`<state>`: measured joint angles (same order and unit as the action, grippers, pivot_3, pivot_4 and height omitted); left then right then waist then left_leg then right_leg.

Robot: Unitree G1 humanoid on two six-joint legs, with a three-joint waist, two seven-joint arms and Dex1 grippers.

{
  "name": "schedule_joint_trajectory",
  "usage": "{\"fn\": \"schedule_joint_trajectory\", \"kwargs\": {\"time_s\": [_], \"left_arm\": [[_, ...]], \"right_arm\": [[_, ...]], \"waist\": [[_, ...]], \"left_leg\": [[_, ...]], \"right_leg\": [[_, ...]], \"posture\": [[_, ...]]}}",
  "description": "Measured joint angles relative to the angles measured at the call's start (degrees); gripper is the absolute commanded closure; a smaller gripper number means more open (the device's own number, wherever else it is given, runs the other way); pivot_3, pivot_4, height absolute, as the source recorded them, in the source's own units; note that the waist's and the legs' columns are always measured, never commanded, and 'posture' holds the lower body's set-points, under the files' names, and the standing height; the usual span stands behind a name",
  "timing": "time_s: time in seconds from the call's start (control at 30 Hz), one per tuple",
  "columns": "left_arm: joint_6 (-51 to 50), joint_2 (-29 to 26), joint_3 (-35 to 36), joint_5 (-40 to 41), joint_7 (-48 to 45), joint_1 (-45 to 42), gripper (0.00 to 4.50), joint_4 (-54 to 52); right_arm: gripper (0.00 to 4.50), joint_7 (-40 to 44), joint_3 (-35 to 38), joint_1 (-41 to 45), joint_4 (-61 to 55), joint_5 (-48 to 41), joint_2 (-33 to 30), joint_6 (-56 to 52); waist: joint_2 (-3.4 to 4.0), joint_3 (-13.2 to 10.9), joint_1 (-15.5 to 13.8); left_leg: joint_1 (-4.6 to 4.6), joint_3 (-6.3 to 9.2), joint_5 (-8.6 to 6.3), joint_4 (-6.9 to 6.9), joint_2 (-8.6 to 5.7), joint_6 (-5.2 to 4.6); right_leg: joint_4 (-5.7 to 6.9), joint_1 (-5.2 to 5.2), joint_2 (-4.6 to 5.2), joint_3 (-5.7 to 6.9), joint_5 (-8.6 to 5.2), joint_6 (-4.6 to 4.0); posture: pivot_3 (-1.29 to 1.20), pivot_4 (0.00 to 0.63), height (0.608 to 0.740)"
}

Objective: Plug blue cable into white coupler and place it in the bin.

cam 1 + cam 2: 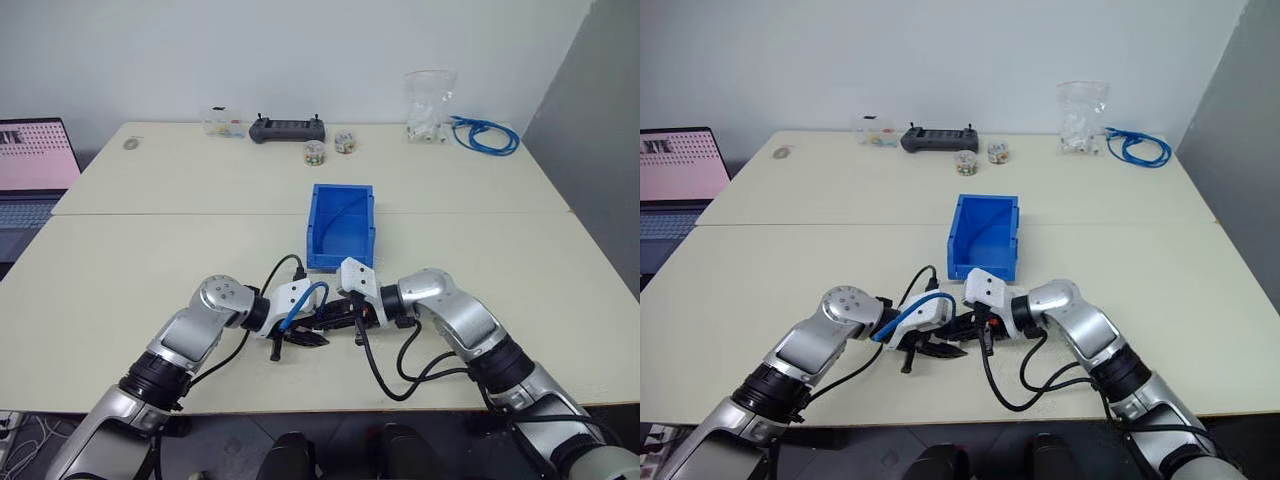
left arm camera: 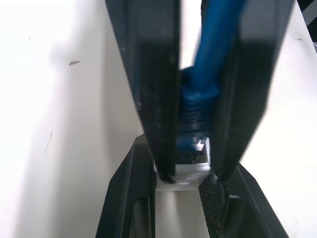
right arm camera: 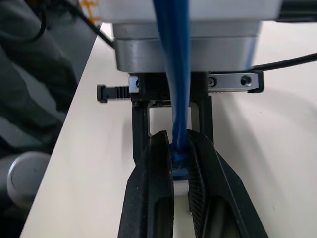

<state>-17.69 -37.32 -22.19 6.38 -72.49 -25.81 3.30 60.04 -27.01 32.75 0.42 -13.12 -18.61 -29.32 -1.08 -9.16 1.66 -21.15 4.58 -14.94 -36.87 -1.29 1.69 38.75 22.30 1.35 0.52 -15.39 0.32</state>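
Note:
Next, my right gripper lets go of the blue cable's plug, with the white coupler attached, inside the bin point(image 1: 357, 230), close to the side of the bin toward the coiled cable bundle.
Both grippers meet tip to tip just above the table, in front of the bin point(image 1: 318, 238). My left gripper point(image 1: 310, 338) is shut on the white coupler, and the blue cable point(image 1: 306, 294) arcs back over the left wrist. Facing it, my right gripper point(image 1: 336, 318) is shut on the plug end of the blue cable point(image 3: 181, 189). In the left wrist view the cable's clear plug point(image 2: 196, 147) sits at the mouth of the white coupler point(image 2: 181, 177). How deep it goes is hidden by the fingers. The bin stands open-topped at the table's middle.
Along the back edge are a black controller point(image 1: 288, 129), two small jars point(image 1: 314, 152), a clear plastic bag point(image 1: 430, 105) and a coiled blue cable bundle point(image 1: 487, 136). A laptop point(image 1: 35, 165) is at the far left. The table's front edge lies close below the grippers.

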Motion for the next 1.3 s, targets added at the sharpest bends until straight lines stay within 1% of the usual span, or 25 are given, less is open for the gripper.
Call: {"fn": "schedule_joint_trajectory", "kwargs": {"time_s": [0.03,0.13,0.17,0.27,0.33,0.37,0.43,0.5,0.6,0.63,0.7,0.77,0.87,1.0,1.07,1.1,1.2,1.23,1.27,1.3], "left_arm": [[0.2,0.0,0.3,0.2,0.1,0.3,2.9,-0.1],[0.3,-1.6,3.2,2.8,-0.6,3.0,2.23,-0.7],[-0.3,-2.7,4.5,3.8,-0.9,4.0,2.11,-0.9],[-3.7,-5.7,10.0,7.5,-0.5,7.7,1.44,-3.9],[-5.5,-7.0,13.5,9.5,0.2,9.8,0.95,-6.6],[-6.1,-7.3,15.2,10.4,1.0,10.8,0.81,-8.0],[-7.3,-7.0,17.8,11.9,3.2,12.3,0.34,-11.0],[-9.4,-5.8,21.1,14.1,6.7,14.0,0.3,-14.9],[-12.3,-4.9,23.3,16.6,10.1,14.2,0.3,-18.5],[-12.7,-4.4,23.7,17.1,11.0,14.1,0.3,-19.1],[-13.0,-3.8,24.3,17.6,13.2,14.2,0.3,-19.7],[-13.1,-3.7,24.3,17.5,14.8,14.3,0.3,-19.7],[-12.2,-3.9,24.4,15.8,17.2,14.1,0.3,-19.3],[-11.6,-3.6,24.5,12.8,21.9,10.7,0.3,-17.4],[-11.4,-3.3,24.4,12.5,22.3,10.0,0.3,-17.3],[-11.1,-3.2,24.2,12.3,22.5,9.9,0.3,-17.2],[-10.4,-2.6,22.6,11.4,23.0,9.1,0.3,-17.2],[-10.4,-2.1,22.4,11.4,23.2,8.9,0.3,-17.1],[-10.5,-1.6,22.4,11.4,23.4,8.6,0.3,-17.0],[-10.7,-1.1,22.2,11.5,23.6,8.3,0.3,-17.0]], "right_arm": [[4.39,-0.5,0.4,-0.3,-0.7,-0.4,0.1,-1.1],[4.39,-3.8,5.2,-1.8,-3.5,-4.1,0.8,-7.3],[4.39,-5.0,7.4,-2.2,-4.8,-5.5,1.0,-9.3],[4.39,-7.5,12.8,-2.7,-8.2,-9.2,0.9,-14.0],[4.39,-8.9,14.5,-3.2,-9.2,-10.8,1.0,-15.8],[4.39,-9.5,14.9,-3.2,-9.2,-11.1,1.0,-16.5],[4.39,-10.9,16.7,-3.1,-9.3,-12.5,1.2,-18.0],[4.39,-13.1,19.7,-0.9,-9.2,-14.0,1.4,-20.0],[4.39,-16.1,22.9,8.2,-6.1,-14.6,1.6,-21.0],[4.39,-17.6,23.7,11.5,-3.3,-14.2,1.8,-21.0],[4.39,-19.9,24.7,18.4,5.8,-12.4,2.6,-19.8],[4.39,-20.1,23.5,22.2,12.7,-10.1,3.0,-17.7],[4.39,-18.4,19.1,26.9,23.3,-5.3,3.5,-12.8],[4.39,-14.7,14.2,34.8,41.3,1.8,4.8,-4.1],[3.69,-13.5,12.9,37.5,47.0,4.2,5.7,-0.9],[3.54,-12.7,12.0,39.2,50.6,5.7,6.2,0.9],[2.8,-10.6,11.0,43.5,59.9,9.8,7.9,6.5],[2.45,-10.2,11.0,44.4,62.0,10.4,8.4,7.7],[2.26,-10.0,11.0,45.2,63.4,10.9,8.8,8.5],[1.91,-9.9,11.3,46.1,65.0,11.6,9.3,9.4]], "waist": [[0.0,0.0,0.0],[0.0,-0.1,0.2],[0.01,-0.2,0.4],[0.04,-0.2,0.2],[0.06,-0.3,0.2],[0.06,-0.3,0.1],[0.07,-0.5,0.1],[0.07,-0.7,0.0],[0.05,-0.9,0.2],[0.05,-0.9,0.3],[0.04,-0.9,0.3],[0.04,-0.9,0.3],[0.05,-0.9,0.2],[-0.01,-1.1,0.2],[-0.01,-1.1,0.2],[0.0,-1.1,0.2],[-0.01,-1.1,0.2],[-0.01,-1.1,0.2],[-0.01,-1.1,0.2],[-0.02,-1.1,0.2]], "left_leg": [[0.0,0.02,0.0,0.0,0.0,0.0],[-0.04,0.04,0.0,0.01,0.06,0.0],[-0.04,0.04,0.0,0.01,0.08,0.0],[-0.04,0.1,0.0,0.06,0.1,0.0],[-0.05,0.09,0.0,0.07,0.1,0.01],[-0.06,0.08,0.0,0.07,0.09,0.01],[-0.11,0.08,0.0,0.05,0.08,0.01],[-0.17,0.07,0.0,0.0,0.07,0.01],[-0.39,0.02,0.0,-0.02,0.07,0.02],[-0.41,0.0,0.01,0.0,0.07,0.02],[-0.58,-0.01,0.01,0.0,0.1,0.02],[-0.72,-0.01,0.02,0.0,0.1,0.02],[-0.77,-0.07,0.01,0.01,0.07,0.02],[-0.83,-0.09,0.01,-0.01,0.03,0.02],[-0.83,-0.1,0.01,-0.01,0.03,0.02],[-0.83,-0.12,0.01,0.01,0.02,0.02],[-0.85,-0.1,0.01,0.02,0.03,0.03],[-0.86,-0.09,0.01,0.02,0.04,0.03],[-0.86,-0.09,0.01,0.02,0.04,0.03],[-0.86,-0.09,0.01,0.02,0.04,0.04]], "right_leg": [[0.0,0.0,0.0,0.0,0.0,0.0],[0.03,0.07,0.0,-0.01,0.0,-0.01],[0.08,0.1,-0.01,-0.02,-0.01,-0.04],[0.11,0.14,-0.01,0.06,-0.1,-0.18],[0.1,0.14,0.0,0.06,-0.12,-0.2],[0.08,0.14,0.0,0.05,-0.12,-0.19],[0.06,0.15,0.03,0.05,-0.11,-0.19],[0.06,0.2,0.04,0.03,-0.11,-0.19],[0.18,0.52,0.02,0.0,-0.08,-0.16],[0.21,0.59,0.01,-0.02,-0.08,-0.17],[0.25,0.79,-0.02,-0.01,0.01,-0.34],[0.27,0.92,-0.03,0.0,0.1,-0.48],[0.24,0.96,0.0,-0.03,0.1,-0.49],[0.22,0.98,0.02,-0.03,0.12,-0.47],[0.22,0.98,0.02,-0.04,0.12,-0.47],[0.21,1.0,0.03,-0.06,0.12,-0.47],[0.22,1.01,0.03,-0.05,0.12,-0.48],[0.22,1.01,0.03,-0.04,0.12,-0.48],[0.22,1.02,0.03,-0.04,0.12,-0.48],[0.23,1.02,0.04,-0.04,0.12,-0.49]], "posture": [[0.0,0.15,0.74],[0.0,0.15,0.74],[0.0,0.15,0.74],[0.0,0.15,0.74],[0.0,0.15,0.74],[0.0,0.15,0.74],[0.0,0.15,0.74],[0.0,0.15,0.74],[0.0,0.15,0.74],[0.0,0.15,0.74],[0.0,0.15,0.74],[0.0,0.15,0.74],[0.0,0.15,0.74],[0.0,0.15,0.74],[0.0,0.15,0.74],[0.0,0.15,0.74],[0.0,0.15,0.74],[0.0,0.15,0.74],[0.0,0.15,0.74],[0.0,0.15,0.74]]}}
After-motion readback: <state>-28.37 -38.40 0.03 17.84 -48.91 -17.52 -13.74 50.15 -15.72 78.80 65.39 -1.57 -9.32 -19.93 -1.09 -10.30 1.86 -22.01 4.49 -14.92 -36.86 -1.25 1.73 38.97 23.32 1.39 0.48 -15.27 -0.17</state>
